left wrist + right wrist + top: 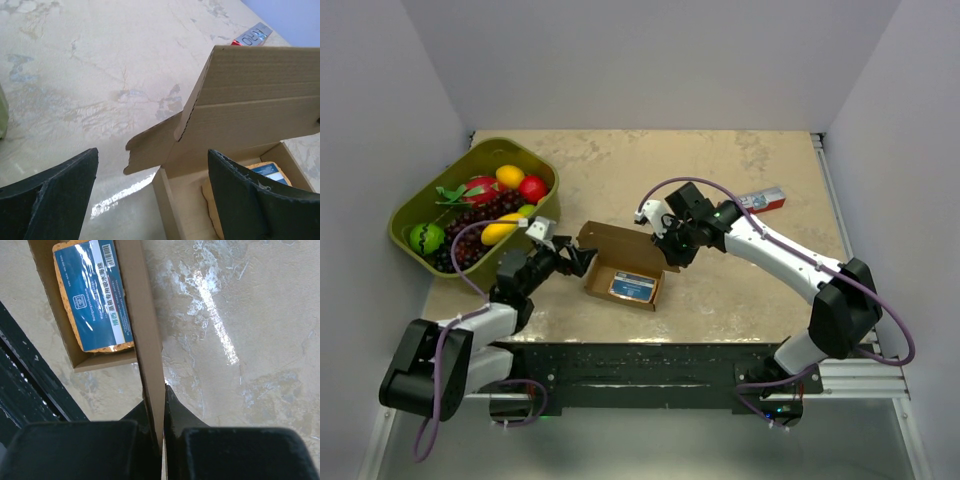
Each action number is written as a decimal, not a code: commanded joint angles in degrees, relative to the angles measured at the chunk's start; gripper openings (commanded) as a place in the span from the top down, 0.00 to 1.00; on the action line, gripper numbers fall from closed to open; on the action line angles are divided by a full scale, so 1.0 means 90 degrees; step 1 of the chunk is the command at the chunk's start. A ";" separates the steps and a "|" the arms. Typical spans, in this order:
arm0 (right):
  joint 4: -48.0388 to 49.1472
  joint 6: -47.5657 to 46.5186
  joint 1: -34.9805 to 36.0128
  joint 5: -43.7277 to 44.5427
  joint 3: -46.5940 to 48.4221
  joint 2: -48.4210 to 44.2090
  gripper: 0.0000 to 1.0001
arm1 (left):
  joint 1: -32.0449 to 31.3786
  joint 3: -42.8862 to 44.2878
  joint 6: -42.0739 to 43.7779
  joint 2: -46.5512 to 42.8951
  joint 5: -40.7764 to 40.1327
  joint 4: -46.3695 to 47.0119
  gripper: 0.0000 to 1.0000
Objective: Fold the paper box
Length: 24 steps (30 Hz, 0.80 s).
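Observation:
The lid's side flap overhangs the box's end, so I need to open my right gripper, take the lid's corner (658, 260) and fold the flap inward.
The paper box (620, 268) is plain brown cardboard, open, in the middle of the table, with an orange sponge in a blue label (633, 287) inside. Its lid (255, 107) stands raised. My right gripper (670, 245) is shut on the lid's edge (147, 340), which runs between its fingers; the sponge (95, 292) shows beyond. My left gripper (578, 258) is open at the box's left end. In the left wrist view its fingers (240, 200) straddle the box's left wall (165, 200) and a small side flap (150, 147).
A green basket (405, 240) of toy fruit stands at the back left. A narrow red-and-white carton (762, 200) lies at the back right. The table's black front rail (650, 360) runs along the near edge.

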 commanded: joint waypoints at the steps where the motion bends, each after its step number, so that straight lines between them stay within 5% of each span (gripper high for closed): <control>1: -0.0190 -0.0092 -0.0009 -0.0040 0.0217 -0.0015 1.00 | 0.0001 0.0324 0.0157 0.0432 0.0686 0.0945 0.17; 10: 0.0210 0.0220 -0.0009 0.0526 0.0246 0.0063 1.00 | -0.0106 0.0314 -0.0146 0.0384 0.0981 0.0995 0.63; 21: 0.1420 0.1177 0.0342 0.2039 -0.0037 -0.0122 0.99 | -0.1101 0.0617 0.0215 0.0247 -0.0305 -0.0147 0.98; 24: 0.1636 0.1577 0.0741 0.2907 -0.0096 -0.0064 0.97 | -0.1346 0.0676 0.0186 0.0247 -0.0716 -0.0333 1.00</control>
